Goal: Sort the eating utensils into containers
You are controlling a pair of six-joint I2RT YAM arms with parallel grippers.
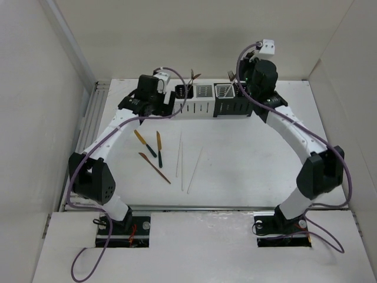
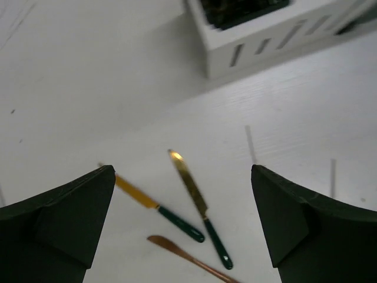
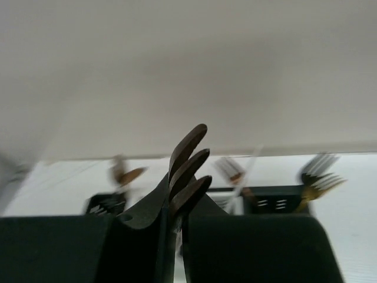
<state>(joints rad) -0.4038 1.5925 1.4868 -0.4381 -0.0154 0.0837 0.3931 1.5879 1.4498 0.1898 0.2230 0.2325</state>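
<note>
The robot's right gripper needs to put the dark fork down in the black container's end compartment [image 1: 244, 89] [image 3: 279, 201] beside the upright forks.
Two gold knives with dark green handles [image 1: 144, 143] [image 1: 159, 148], a copper knife [image 1: 154, 167] and three white chopsticks [image 1: 179, 154] [image 1: 194, 170] lie on the table. The white containers [image 1: 197, 107] and black containers [image 1: 232, 108] stand in a row at the back, with utensils upright in them. My left gripper [image 1: 136, 106] hangs open and empty above the knives [image 2: 197, 203], near the white container [image 2: 265, 35]. My right gripper [image 1: 244, 88] is over the black end of the row, shut on a dark fork [image 3: 188, 165] whose tines stick up past the fingers [image 3: 253, 247].
Walls enclose the table on the left, back and right. A metal rail [image 1: 88, 118] runs along the left edge. Purple cables [image 1: 177, 71] loop off both wrists. In the right wrist view, blurred forks [image 3: 321, 177] and a spoon [image 3: 126, 174] stand in the containers behind.
</note>
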